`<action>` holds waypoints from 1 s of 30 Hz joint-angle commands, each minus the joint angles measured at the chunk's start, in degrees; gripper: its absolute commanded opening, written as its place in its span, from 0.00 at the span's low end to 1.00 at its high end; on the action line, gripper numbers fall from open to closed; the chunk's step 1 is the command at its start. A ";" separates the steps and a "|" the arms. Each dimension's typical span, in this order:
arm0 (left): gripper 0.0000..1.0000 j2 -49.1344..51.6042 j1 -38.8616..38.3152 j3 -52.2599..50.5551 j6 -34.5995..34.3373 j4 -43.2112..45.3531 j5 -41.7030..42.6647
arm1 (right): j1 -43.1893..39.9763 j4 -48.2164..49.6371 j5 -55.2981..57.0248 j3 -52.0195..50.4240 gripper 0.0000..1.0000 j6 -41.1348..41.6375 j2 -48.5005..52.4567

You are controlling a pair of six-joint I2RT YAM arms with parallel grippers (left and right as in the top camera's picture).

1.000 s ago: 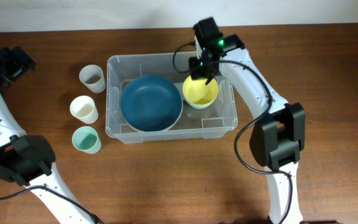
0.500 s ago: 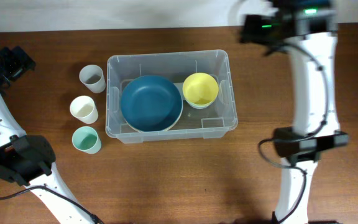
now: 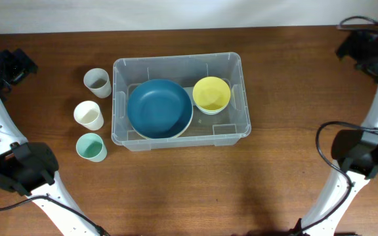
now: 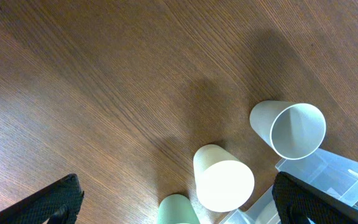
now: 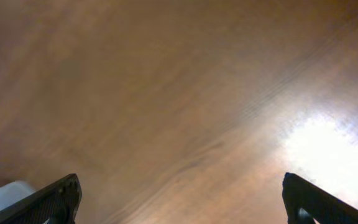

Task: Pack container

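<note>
Next, I close my left gripper on the cream cup's rim (image 3: 75, 113) (image 4: 197, 186), on the side that faces away from the clear container.
The clear container (image 3: 176, 60) stands mid-table with a large blue bowl (image 3: 159, 108) and a yellow bowl (image 3: 211, 94) inside. To its left stand three cups: grey (image 3: 97, 82), cream (image 3: 88, 115) and mint green (image 3: 91, 147). My left gripper (image 3: 15, 65) is at the far left edge, open and empty. In its wrist view the left gripper (image 4: 176, 180) looks down on the grey cup (image 4: 291, 127), the cream cup (image 4: 224, 180), the green cup (image 4: 178, 210) and a container corner (image 4: 331, 177). My right gripper (image 3: 363, 49) is at the far right back, open (image 5: 180, 180) over bare wood.
A brown wooden table (image 3: 287, 183) carries everything. The right arm's base (image 3: 363, 154) sits at the right, the left arm's base (image 3: 18, 167) at the left. A pale blurred shape (image 5: 2, 198) shows at the lower left of the right wrist view.
The right gripper let go of the yellow bowl in the container, opened, and swung away to the far right back of the table. The left arm has not moved.
</note>
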 commanded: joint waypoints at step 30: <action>0.99 -0.24 0.11 -0.35 -3.30 0.44 9.31 | -4.39 -0.11 0.09 -6.27 0.99 0.55 -0.13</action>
